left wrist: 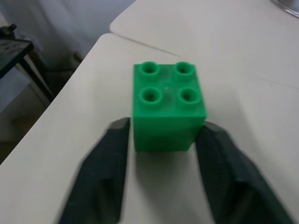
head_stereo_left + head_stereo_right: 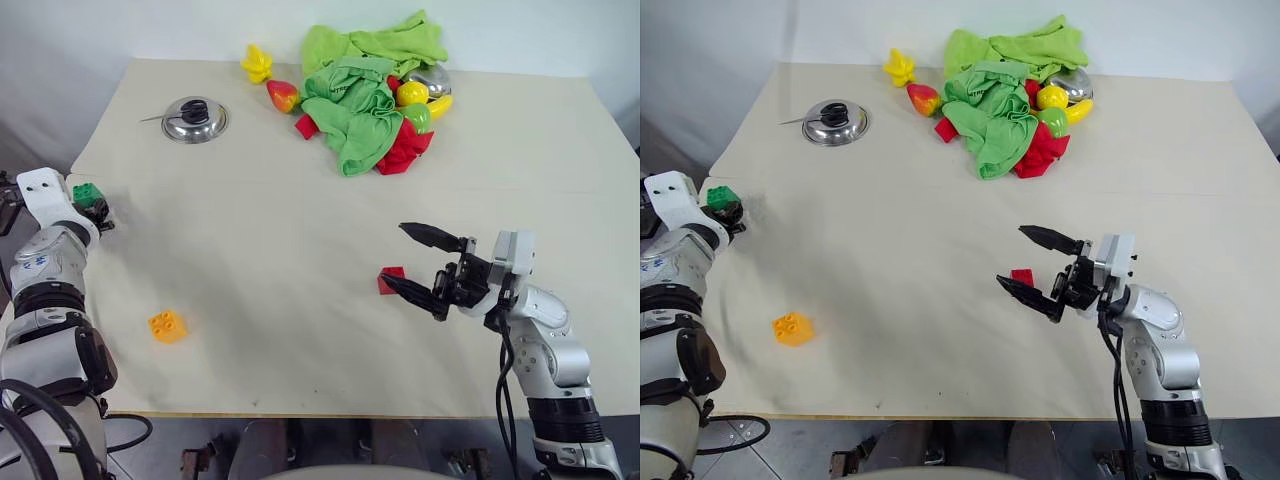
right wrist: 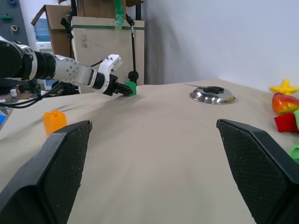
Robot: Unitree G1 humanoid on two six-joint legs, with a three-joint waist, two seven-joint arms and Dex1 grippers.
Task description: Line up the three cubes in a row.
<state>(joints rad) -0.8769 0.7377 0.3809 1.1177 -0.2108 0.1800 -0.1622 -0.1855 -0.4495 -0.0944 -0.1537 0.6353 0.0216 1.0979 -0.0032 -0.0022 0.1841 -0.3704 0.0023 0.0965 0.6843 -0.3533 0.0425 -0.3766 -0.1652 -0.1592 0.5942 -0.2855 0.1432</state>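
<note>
The robot's left gripper should release the green cube just beside the red cube (image 2: 331, 279), on the red cube's side that faces the orange-yellow cube.
The green cube (image 1: 168, 93) stands at the table's left edge with my left gripper (image 2: 98, 208) shut on it, a black finger (image 1: 112, 154) pressed to each side. Closer to the front, on the left, the orange-yellow cube (image 2: 167, 326) lies alone. The red cube (image 2: 391, 279) rests right of centre, just beside the lower fingertip of my right gripper (image 2: 393, 253). That gripper is open wide, points left and holds nothing. From the right wrist view, the left gripper (image 3: 119, 87) with the green cube (image 3: 131, 87) appears far across the table.
At the back middle lies a heap of green cloths (image 2: 360, 90) with red cloth, toy fruits and a plain red block (image 2: 306, 127). A metal lid (image 2: 195, 120) sits back left, a yellow toy fruit (image 2: 257, 63) behind it. The table's left edge (image 2: 75, 165) runs close to the green cube.
</note>
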